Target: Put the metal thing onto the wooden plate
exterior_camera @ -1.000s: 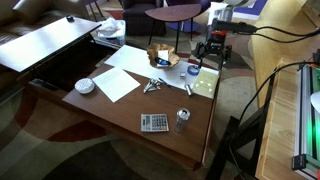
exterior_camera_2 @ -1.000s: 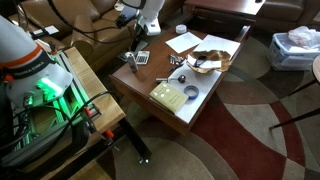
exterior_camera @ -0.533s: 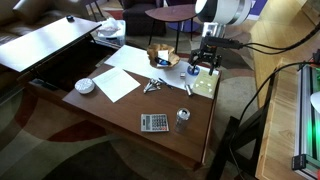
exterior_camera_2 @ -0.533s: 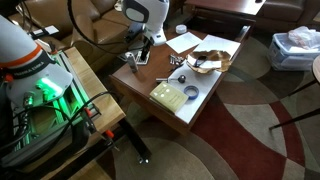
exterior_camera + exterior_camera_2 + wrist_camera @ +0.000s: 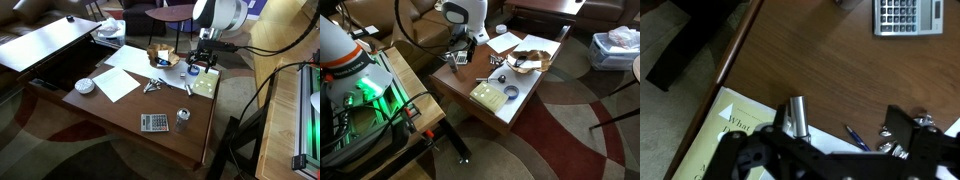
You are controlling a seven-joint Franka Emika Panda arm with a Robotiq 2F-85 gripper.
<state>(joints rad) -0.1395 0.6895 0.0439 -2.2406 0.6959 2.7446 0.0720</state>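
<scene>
The metal thing's other end points toward the calculator's side of the table. Next, my gripper closes on the metal thing's end (image 5: 187, 86) (image 5: 802, 134) on the white paper.
The metal thing (image 5: 795, 115) is a slim grey cylinder at the edge of a yellow-green sheet (image 5: 735, 125). It lies between my fingers, close to the left finger (image 5: 768, 138). In an exterior view it is a small silver piece (image 5: 186, 89) on the brown table. My gripper (image 5: 835, 140) is open and empty, hanging above that spot in both exterior views (image 5: 203, 66) (image 5: 459, 56). The wooden plate (image 5: 160, 57) stands at the far side of the table with things in it, and shows in the other view (image 5: 530, 62).
A blue pen (image 5: 855, 135) and a bright silver splayed piece (image 5: 905, 148) (image 5: 153, 85) lie right of the metal thing. A calculator (image 5: 154, 122) (image 5: 908, 15) and an upright metal cup (image 5: 182, 117) are near the front edge. White papers (image 5: 120, 82) and a white bowl (image 5: 85, 86) lie further left.
My gripper has come down and moved a little left toward the table, from above the yellow-green sheet's far edge. It stays open. The table's objects have not moved.
</scene>
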